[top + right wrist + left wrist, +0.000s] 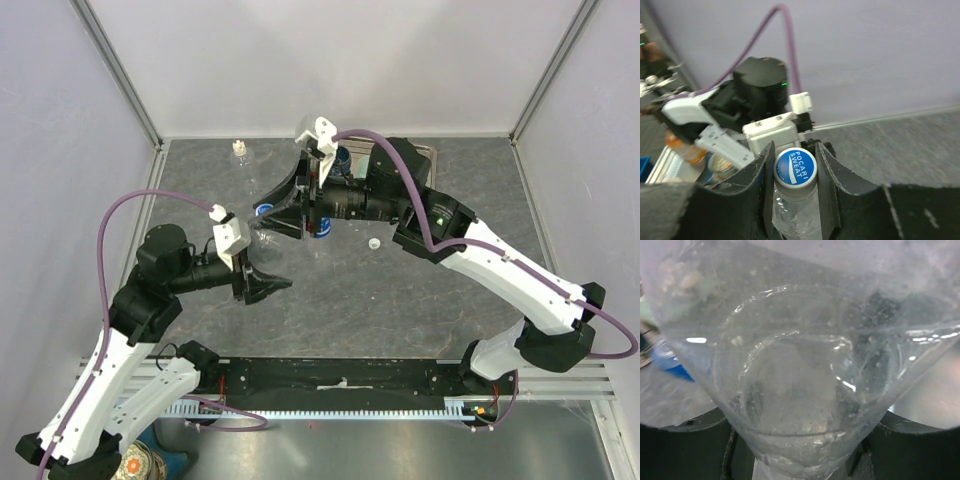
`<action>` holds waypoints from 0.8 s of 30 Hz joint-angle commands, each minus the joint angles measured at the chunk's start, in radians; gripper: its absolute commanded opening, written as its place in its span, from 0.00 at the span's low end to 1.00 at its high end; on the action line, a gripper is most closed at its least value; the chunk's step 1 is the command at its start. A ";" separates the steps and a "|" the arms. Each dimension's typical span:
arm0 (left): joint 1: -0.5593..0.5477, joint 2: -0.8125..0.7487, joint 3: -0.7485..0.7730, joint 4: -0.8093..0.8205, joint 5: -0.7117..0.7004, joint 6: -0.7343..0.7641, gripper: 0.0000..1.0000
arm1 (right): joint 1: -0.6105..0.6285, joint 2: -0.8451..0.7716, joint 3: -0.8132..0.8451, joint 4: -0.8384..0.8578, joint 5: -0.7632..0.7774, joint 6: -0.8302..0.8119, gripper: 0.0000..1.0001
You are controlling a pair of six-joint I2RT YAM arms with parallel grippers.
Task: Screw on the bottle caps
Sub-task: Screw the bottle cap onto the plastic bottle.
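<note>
Left gripper holds bottle low, so it should regrip the part of the bottle (796, 212) under the cap before carrying it aside.
A clear plastic bottle (792, 215) is held between both grippers above the middle of the table. Its cap (796, 167), white-sided with a blue printed top, sits on the neck. My right gripper (795, 167) is shut on that cap, one finger on each side; it also shows in the top view (270, 222). My left gripper (272, 283) is shut on the bottle's body, whose clear base (800, 385) fills the left wrist view. A loose white cap (375, 243) lies on the table right of the grippers. A small clear bottle (239, 150) stands at the back left.
A dark blue cup (342, 157) stands at the back behind the right wrist. Blue-labelled bottle parts (322, 232) show under the right gripper. White walls close the table at the back and sides. The arm bases sit on the black rail (340, 378) at the near edge.
</note>
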 commanded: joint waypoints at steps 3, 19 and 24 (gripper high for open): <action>0.007 0.000 0.036 0.050 -0.541 0.028 0.02 | 0.083 0.045 0.026 -0.124 0.461 -0.020 0.00; 0.016 -0.015 0.105 0.056 -0.482 -0.122 0.78 | 0.168 0.066 0.052 -0.101 0.482 -0.065 0.00; 0.022 -0.019 0.139 0.042 -0.389 -0.164 0.89 | 0.169 0.056 0.040 -0.098 0.493 -0.071 0.00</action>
